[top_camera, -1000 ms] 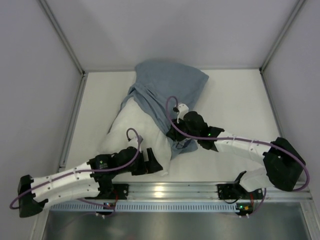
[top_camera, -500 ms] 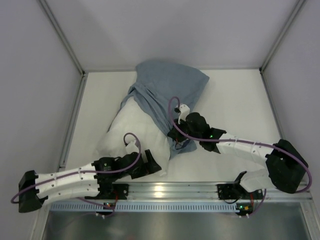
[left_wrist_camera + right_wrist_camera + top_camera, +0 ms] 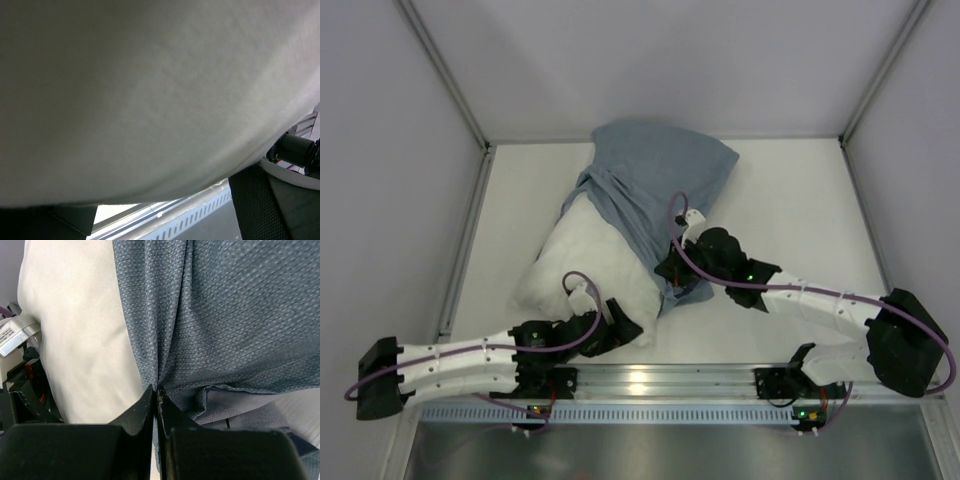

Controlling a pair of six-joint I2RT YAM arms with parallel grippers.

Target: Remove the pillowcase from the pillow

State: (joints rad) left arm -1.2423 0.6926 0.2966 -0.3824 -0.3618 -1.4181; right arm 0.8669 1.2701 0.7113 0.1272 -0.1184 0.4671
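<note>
My right gripper is holding only the pillowcase's bunched open edge while its far end lies loose. I should take hold of the pillowcase's far corner (image 3: pixel 729 160) and pull it away.
The white pillow (image 3: pixel 582 268) lies slantwise mid-table, its far half still inside the blue-grey pillowcase (image 3: pixel 655 175). My right gripper (image 3: pixel 670 272) is shut on a bunched fold of the pillowcase's open edge; in the right wrist view the gripper (image 3: pixel 156 390) pinches the pillowcase (image 3: pixel 225 315) beside the bare pillow (image 3: pixel 75 340). My left gripper (image 3: pixel 620 325) is at the pillow's near corner. In the left wrist view the pillow (image 3: pixel 150 90) fills the frame above the fingers (image 3: pixel 255 205), which stand wide apart with nothing clamped between them.
The aluminium rail (image 3: pixel 650 385) runs along the near table edge, right under the left gripper, and shows in the left wrist view (image 3: pixel 190 212). Grey walls enclose the left, right and far sides. The pillowcase's far end nearly reaches the back wall.
The left arm has lowered slightly, its gripper staying by the pillow's near corner. The right gripper has shifted slightly right and nearer with the pillowcase fold in it.
</note>
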